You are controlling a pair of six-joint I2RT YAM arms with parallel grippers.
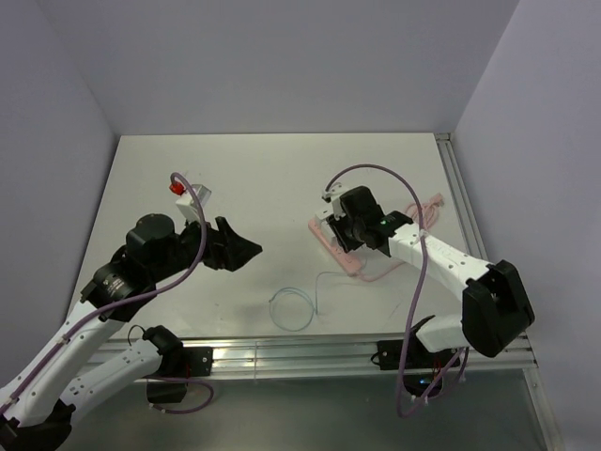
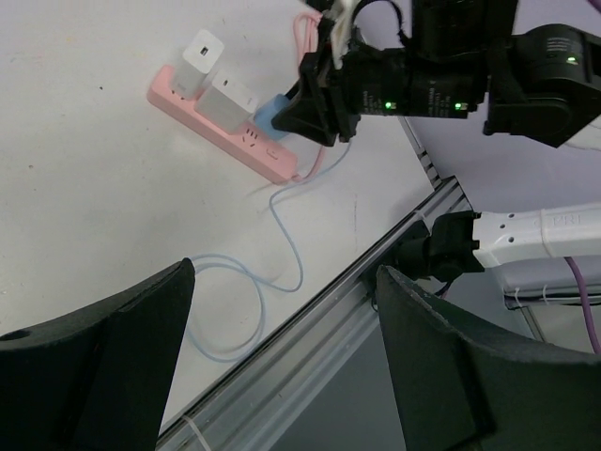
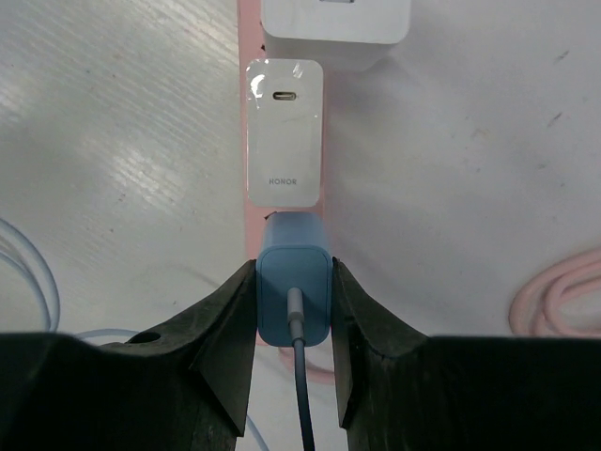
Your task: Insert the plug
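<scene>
My right gripper should release the blue plug in the pink power strip [image 1: 343, 249] [image 3: 286, 257], right up against the smaller white charger.
My right gripper [image 3: 294, 296] is shut on a blue plug [image 3: 294, 287] with a thin cable. It holds the plug down on the pink power strip [image 3: 248, 52], just below two white chargers [image 3: 284, 132]. In the left wrist view the blue plug [image 2: 269, 115] sits on the strip [image 2: 178, 105] beside the white chargers, under the right gripper [image 2: 315, 103]. In the top view the right gripper [image 1: 340, 228] is over the strip [image 1: 344, 260]. My left gripper [image 1: 246, 250] is open and empty, to the left of the strip above the table.
A light blue cable [image 1: 293, 305] lies looped near the front edge. A pink cord [image 1: 427, 211] is coiled right of the strip. The small white thing with a red top [image 1: 184, 194] at the left is the wrist camera on my left arm. The metal rail [image 1: 310, 352] runs along the front.
</scene>
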